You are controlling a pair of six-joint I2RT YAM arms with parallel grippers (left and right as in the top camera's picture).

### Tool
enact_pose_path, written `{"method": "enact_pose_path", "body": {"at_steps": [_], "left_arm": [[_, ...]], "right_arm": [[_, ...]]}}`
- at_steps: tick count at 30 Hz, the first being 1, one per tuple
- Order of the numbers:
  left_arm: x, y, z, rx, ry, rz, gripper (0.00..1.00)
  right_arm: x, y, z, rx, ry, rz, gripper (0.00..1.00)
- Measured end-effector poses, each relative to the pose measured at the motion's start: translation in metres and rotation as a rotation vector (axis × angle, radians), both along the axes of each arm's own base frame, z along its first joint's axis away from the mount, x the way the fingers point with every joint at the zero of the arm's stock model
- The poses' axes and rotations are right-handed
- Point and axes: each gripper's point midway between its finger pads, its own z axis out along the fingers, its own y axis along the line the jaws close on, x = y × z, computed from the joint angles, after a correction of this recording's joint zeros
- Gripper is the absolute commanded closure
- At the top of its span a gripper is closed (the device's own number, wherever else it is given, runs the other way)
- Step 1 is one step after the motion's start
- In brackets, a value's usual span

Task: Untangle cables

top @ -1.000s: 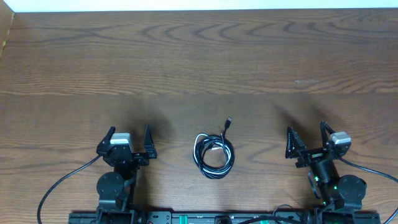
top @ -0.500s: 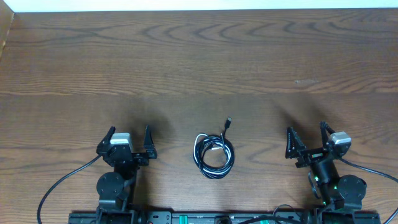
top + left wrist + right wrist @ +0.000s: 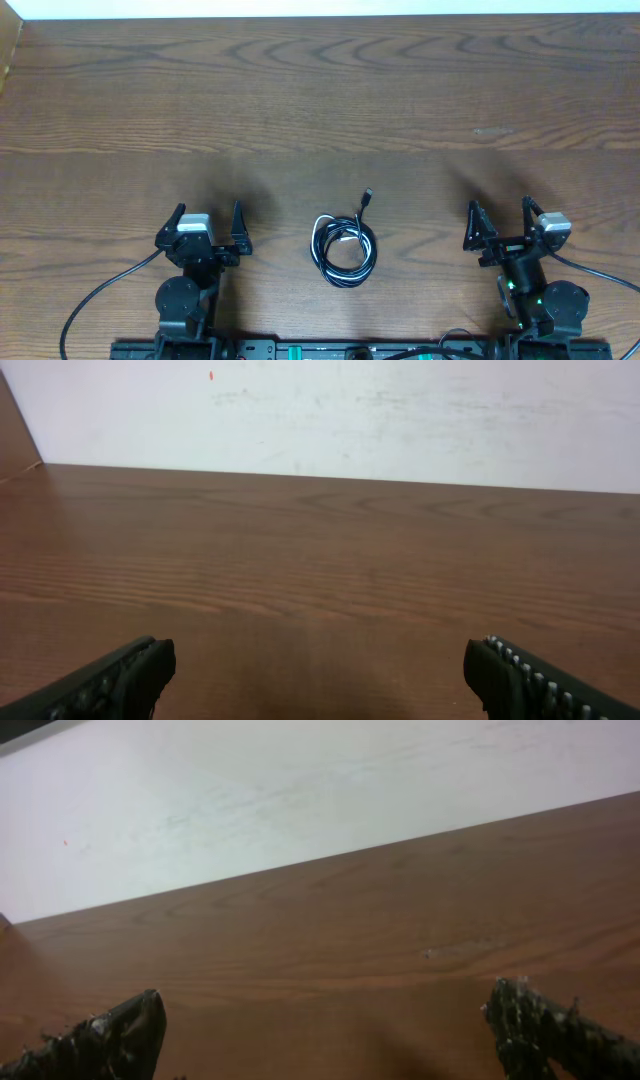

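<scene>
My right gripper needs to close around the coiled parts of the cables on the bundle's side (image 3: 372, 249) nearest to it, and it will leave the black plug end free.
The cables (image 3: 345, 248) lie in a small coiled bundle on the wooden table, between the two arms in the overhead view. They are black with a white/grey strand inside, and one black plug end (image 3: 367, 194) sticks out toward the far side. My left gripper (image 3: 208, 223) is open and empty, left of the bundle. My right gripper (image 3: 502, 222) is open and empty, right of the bundle. Both wrist views show only bare table between the open fingers (image 3: 320, 670) (image 3: 325, 1030); the cables are out of view there.
The brown wooden table (image 3: 320, 100) stretches far ahead to a white wall (image 3: 330, 410). A small pale scuff (image 3: 493, 131) marks the wood at the far right. Thick black arm cables (image 3: 100, 300) trail along the near edge.
My right gripper has shifted slightly to the right. The left arm and the cables have not moved.
</scene>
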Motion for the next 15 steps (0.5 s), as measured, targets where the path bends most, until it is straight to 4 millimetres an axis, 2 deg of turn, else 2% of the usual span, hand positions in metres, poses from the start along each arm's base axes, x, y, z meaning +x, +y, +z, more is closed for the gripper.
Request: {"method": "enact_pose_path", "body": {"at_steps": [9,13,15], "left_arm": [[0.000,-0.001,-0.002,-0.013,0.008,-0.005,0.02],[0.001,-0.005,-0.008,-0.032,0.068,-0.026,0.02],[0.002,-0.008,0.007,-0.057,0.089,-0.037,0.02]], "right_arm": [[-0.001,0.002,0.004,-0.002,0.001,0.010,0.01],[-0.003,0.002,0.032,-0.018,-0.012,0.014,0.01],[-0.002,0.003,0.063,-0.028,-0.002,0.019,0.01]]}}
